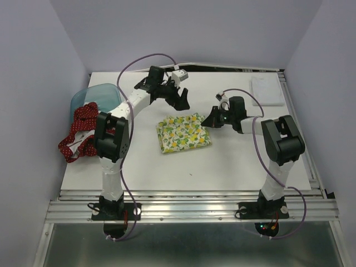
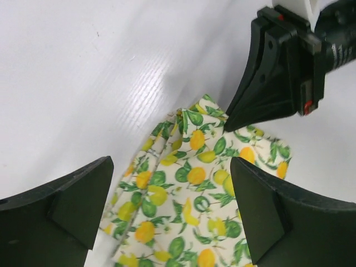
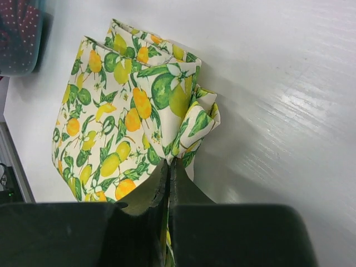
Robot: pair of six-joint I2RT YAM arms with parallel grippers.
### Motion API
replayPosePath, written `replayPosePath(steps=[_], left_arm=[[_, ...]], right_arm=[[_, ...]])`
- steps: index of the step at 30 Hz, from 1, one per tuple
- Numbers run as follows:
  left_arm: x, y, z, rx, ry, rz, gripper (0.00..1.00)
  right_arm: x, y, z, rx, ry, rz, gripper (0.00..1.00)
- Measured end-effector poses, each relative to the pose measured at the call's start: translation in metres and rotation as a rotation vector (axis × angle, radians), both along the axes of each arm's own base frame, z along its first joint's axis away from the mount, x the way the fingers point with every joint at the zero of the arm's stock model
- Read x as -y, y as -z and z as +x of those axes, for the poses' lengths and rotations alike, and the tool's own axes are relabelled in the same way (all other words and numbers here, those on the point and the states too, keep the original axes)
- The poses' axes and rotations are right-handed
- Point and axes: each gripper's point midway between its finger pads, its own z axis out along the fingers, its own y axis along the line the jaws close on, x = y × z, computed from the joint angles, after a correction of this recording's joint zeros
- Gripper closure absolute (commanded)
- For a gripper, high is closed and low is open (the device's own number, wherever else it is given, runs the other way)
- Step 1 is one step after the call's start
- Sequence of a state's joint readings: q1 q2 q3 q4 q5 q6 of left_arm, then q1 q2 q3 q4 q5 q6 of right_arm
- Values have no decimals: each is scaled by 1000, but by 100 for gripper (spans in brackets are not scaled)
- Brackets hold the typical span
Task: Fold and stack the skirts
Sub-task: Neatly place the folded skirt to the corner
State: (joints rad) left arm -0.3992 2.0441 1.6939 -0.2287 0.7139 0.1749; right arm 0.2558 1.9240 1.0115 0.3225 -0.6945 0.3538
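The lemon-print skirt's bunched corner has my right gripper pinching beside it, so my left gripper should hold that corner while my right gripper takes the middle of the skirt's side (image 1: 207,132).
The lemon-print skirt (image 1: 183,133) lies folded into a small square in the middle of the table. My right gripper (image 1: 207,122) is shut on its right edge, pinching and lifting a fold of the cloth (image 3: 183,130). My left gripper (image 1: 183,104) is open and empty, hovering well above the skirt's far edge; the print (image 2: 183,189) shows between its jaws, and the right gripper (image 2: 231,123) shows opposite. The red dotted skirt (image 1: 82,132) lies crumpled at the table's left edge, partly in the blue bin.
A translucent blue bin (image 1: 95,96) lies at the far left; its corner with red cloth inside shows in the right wrist view (image 3: 19,33). A white pad (image 1: 266,90) lies at the far right. The table's left edge runs beside the red skirt.
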Motion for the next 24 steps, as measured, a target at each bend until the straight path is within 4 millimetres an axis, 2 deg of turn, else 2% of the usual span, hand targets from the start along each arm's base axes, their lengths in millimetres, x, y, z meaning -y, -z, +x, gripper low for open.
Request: replayPosePath(steps=[2, 5, 10, 14, 17, 24], left_arm=[[-5, -5, 2, 91, 94, 20, 1], [0, 5, -2, 174, 241, 59, 1], [20, 47, -6, 252, 445, 120, 2], [30, 71, -14, 283, 545, 130, 2], [36, 74, -15, 329, 593, 134, 2], [50, 65, -8, 467, 699, 124, 5]], right_arm=[[-2, -3, 1, 4, -11, 5, 99], [-4, -9, 3, 20, -26, 13, 99], [-6, -13, 4, 35, -50, 15, 99], [-6, -12, 2, 42, -68, 7, 99], [-6, -11, -1, 43, -80, 0, 99], [-14, -10, -6, 61, -116, -7, 99]])
